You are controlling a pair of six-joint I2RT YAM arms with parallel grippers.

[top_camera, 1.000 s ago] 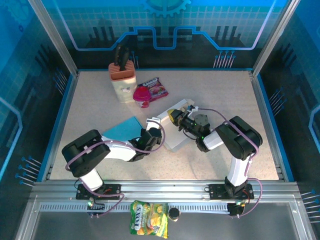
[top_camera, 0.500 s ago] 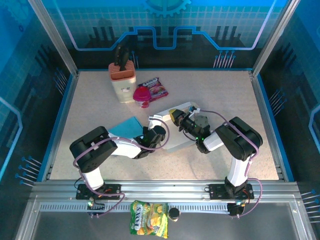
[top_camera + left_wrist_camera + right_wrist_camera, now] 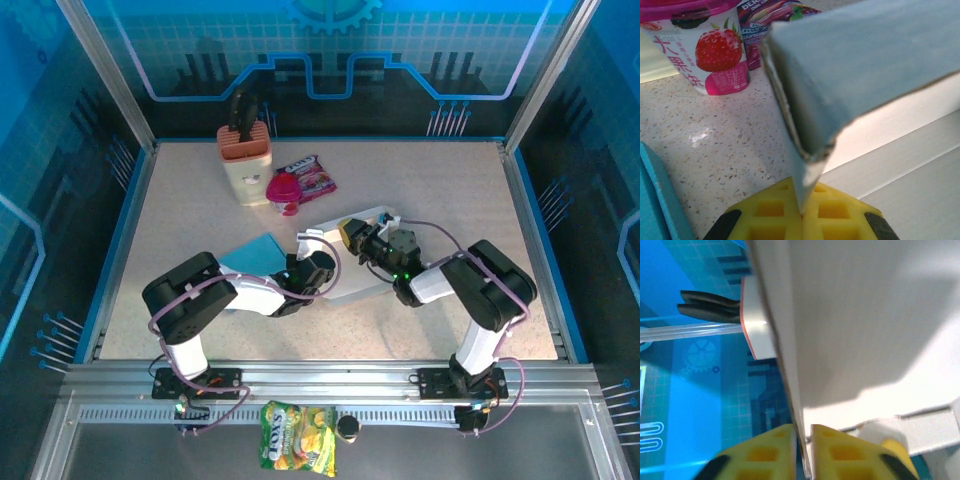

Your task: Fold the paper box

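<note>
The robot's two grippers crowd one end of the paper box, so the left gripper needs to stay on its corner while the right gripper takes the box's opposite end (image 3: 388, 212).
The white paper box (image 3: 352, 280) lies mid-table, part folded, between both arms. My left gripper (image 3: 312, 262) pinches the box's left side; in the left wrist view the grey-white flap (image 3: 850, 65) rises from between the yellow fingers (image 3: 765, 220), which are shut on its thin edge. My right gripper (image 3: 352, 236) is at the far side of the box; in the right wrist view a white wall (image 3: 865, 315) stands edge-on between the yellow pads (image 3: 837, 450), which are opening around it.
A flat blue box (image 3: 255, 255) lies left of the white box. A strawberry yoghurt cup (image 3: 283, 193), a snack packet (image 3: 310, 175) and a cream knife block (image 3: 243, 155) stand at the back left. A yellow snack bag (image 3: 297, 437) lies off the table in front.
The left gripper moved slightly right, staying at the box's left flap. The right arm's elbow shifted slightly right while its gripper stayed on the box.
</note>
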